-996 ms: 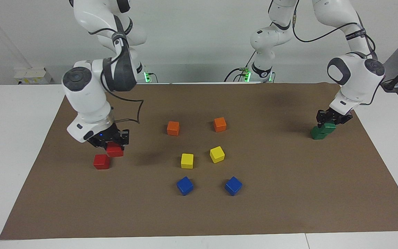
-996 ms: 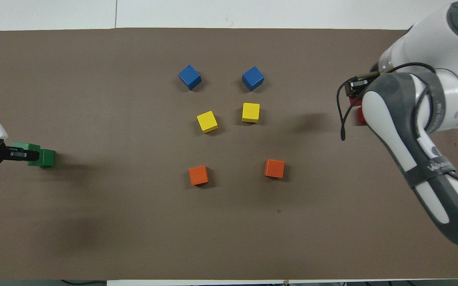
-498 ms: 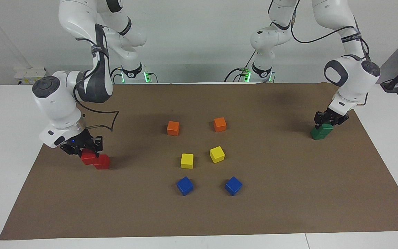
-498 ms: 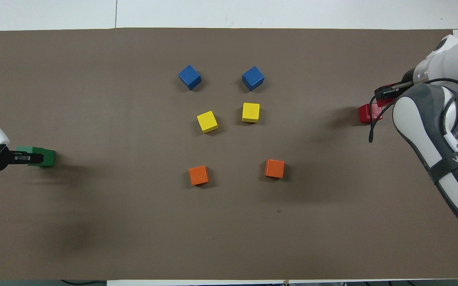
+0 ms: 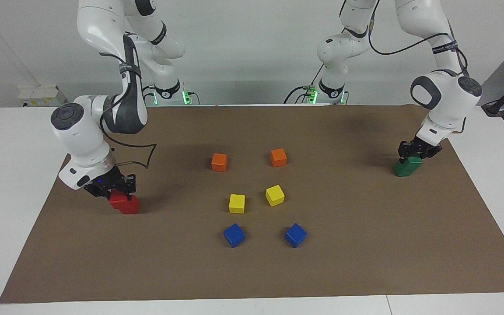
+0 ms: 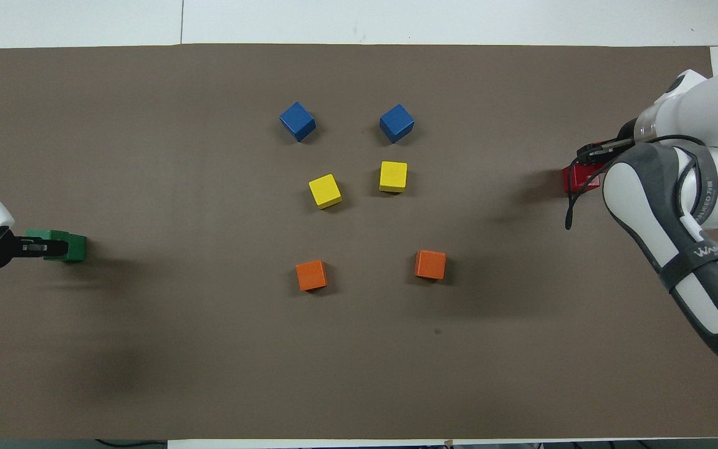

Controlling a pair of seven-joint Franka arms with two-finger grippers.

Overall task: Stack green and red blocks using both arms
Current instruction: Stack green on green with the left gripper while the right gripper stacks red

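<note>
Next, my right gripper releases the red block, now at or over the second one, on top of the second red block (image 6: 596,176).
At the right arm's end of the mat, my right gripper (image 5: 113,191) is shut on a red block (image 5: 119,200). That block hangs over, or rests on, the second red block (image 5: 132,207), set off toward the table's end. In the overhead view the right gripper (image 6: 596,151) and one red patch (image 6: 577,179) show. At the left arm's end, my left gripper (image 5: 418,152) is shut on a green block (image 5: 414,161). It sits over the second green block (image 5: 402,170), slightly offset. From overhead the left gripper (image 6: 35,247) covers the held green block (image 6: 44,235) beside the lower one (image 6: 75,247). I cannot tell whether either pair touches.
In the middle of the brown mat (image 5: 365,245) lie two orange cubes (image 5: 219,162) (image 5: 278,157), two yellow cubes (image 5: 236,203) (image 5: 274,195) and two blue cubes (image 5: 234,235) (image 5: 295,235). White tabletop borders the mat.
My right gripper carried its red block toward the table's end, then back over the other red block. My left gripper brought its green block lower, closer over the second green block.
</note>
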